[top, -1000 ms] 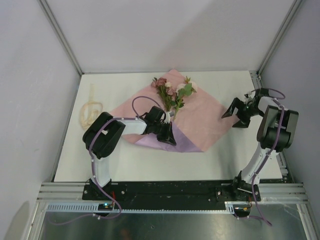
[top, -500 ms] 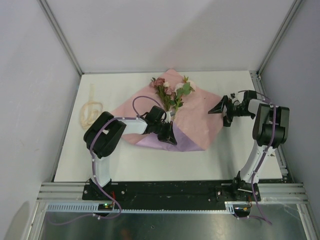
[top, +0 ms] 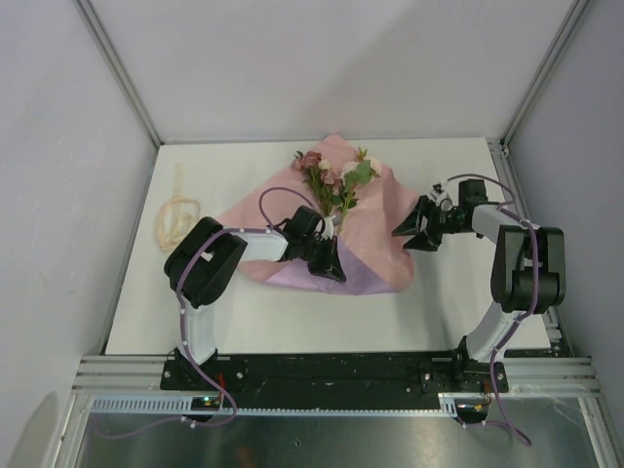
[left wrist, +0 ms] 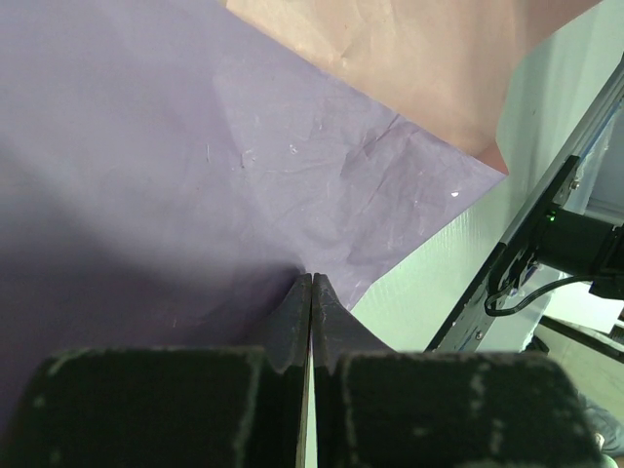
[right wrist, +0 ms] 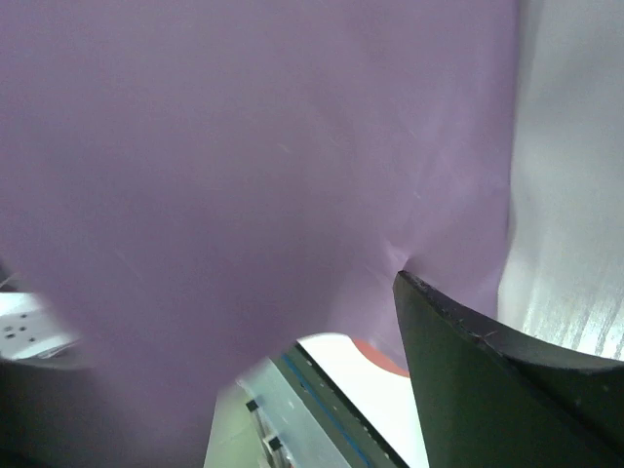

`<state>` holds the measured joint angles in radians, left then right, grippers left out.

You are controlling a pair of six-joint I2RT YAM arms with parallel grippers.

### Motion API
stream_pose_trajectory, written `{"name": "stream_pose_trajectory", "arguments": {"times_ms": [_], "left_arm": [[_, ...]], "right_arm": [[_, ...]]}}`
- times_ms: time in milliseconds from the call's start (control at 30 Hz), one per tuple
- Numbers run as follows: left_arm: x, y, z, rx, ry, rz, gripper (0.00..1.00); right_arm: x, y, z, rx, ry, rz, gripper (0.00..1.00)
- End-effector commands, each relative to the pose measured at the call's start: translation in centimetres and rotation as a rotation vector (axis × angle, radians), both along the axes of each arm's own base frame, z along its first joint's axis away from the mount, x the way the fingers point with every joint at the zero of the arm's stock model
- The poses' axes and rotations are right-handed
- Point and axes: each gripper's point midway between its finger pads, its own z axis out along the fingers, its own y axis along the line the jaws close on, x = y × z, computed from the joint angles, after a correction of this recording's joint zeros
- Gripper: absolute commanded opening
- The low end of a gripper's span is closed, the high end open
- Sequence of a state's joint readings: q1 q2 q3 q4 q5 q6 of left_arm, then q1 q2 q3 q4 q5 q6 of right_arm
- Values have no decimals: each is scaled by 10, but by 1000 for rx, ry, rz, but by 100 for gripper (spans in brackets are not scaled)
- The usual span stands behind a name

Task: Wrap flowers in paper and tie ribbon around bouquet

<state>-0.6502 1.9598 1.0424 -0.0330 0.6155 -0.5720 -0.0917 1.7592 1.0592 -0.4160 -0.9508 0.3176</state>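
Observation:
My right gripper needs to back off and pinch the paper's outer edge (top: 410, 259) before folding it over, because the paper's raised side bows inward at its open fingers.
The flowers (top: 336, 183), pink and dark red roses with green stems, lie on the pink face of the paper (top: 380, 210). The paper's near corner is folded over, showing a lilac flap (top: 369, 278). My left gripper (top: 330, 265) lies on that flap by the stem ends. In the left wrist view its jaws (left wrist: 312, 279) are shut at the lilac edge (left wrist: 195, 146). My right gripper (top: 409, 232) is at the paper's raised right corner. Lilac paper (right wrist: 244, 146) fills the right wrist view; one finger (right wrist: 487, 370) touches it and the other is hidden. The cream ribbon (top: 175, 219) lies coiled at the far left.
The white table (top: 244, 322) is walled by grey panels at the back and both sides. An aluminium rail (top: 331, 375) with both arm bases runs along the near edge. A metal bracket (top: 499, 151) sits at the back right corner.
My right gripper has swung left with the paper's right corner, and its jaws have narrowed. That corner has lifted and shifted left. The left gripper has not moved.

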Motion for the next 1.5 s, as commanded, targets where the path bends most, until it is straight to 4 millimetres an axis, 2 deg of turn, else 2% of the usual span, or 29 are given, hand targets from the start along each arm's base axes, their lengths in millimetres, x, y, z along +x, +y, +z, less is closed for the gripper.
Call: {"name": "stream_pose_trajectory", "arguments": {"times_ms": [0, 133, 200, 267, 367, 467, 600, 767, 900, 1033, 1133, 1233, 1367, 1467], "left_arm": [[-5, 28, -48, 188, 8, 39, 0], [-5, 28, -48, 188, 5, 37, 0], [-5, 28, -48, 189, 5, 37, 0], [-5, 28, -47, 189, 2, 36, 0], [-5, 29, -49, 191, 3, 36, 0], [-4, 29, -50, 194, 4, 38, 0], [-3, 29, -48, 193, -2, 41, 0], [-3, 30, -49, 194, -1, 41, 0], [-3, 30, -50, 194, 1, 39, 0], [-3, 30, -51, 197, 3, 39, 0], [-2, 31, -50, 197, 1, 41, 0], [-2, 32, -51, 199, 3, 43, 0], [-3, 33, -55, 205, 13, 47, 0], [-2, 32, -56, 205, 18, 48, 0]], "right_arm": [[-15, -8, -30, -160, 55, 4, 73], [-12, -24, -39, -251, 29, -17, 62], [-8, -39, -47, -331, 22, -48, 67], [-3, -52, -51, -383, 8, -73, 81], [5, -58, -50, -395, -34, -80, 87], [11, -54, -50, -375, -57, -72, 87], [7, -44, -41, -272, -72, -48, 98], [8, -45, -10, -125, -162, -80, 99], [2, -33, 12, -48, -247, -61, 99], [-1, -22, 11, -47, -279, -40, 99], [2, -22, 0, -79, -263, -46, 99], [0, -24, -21, -159, -198, -55, 92], [-26, -13, -46, -180, -45, 13, 65], [-39, 1, -48, -155, -4, 62, 40]]}}
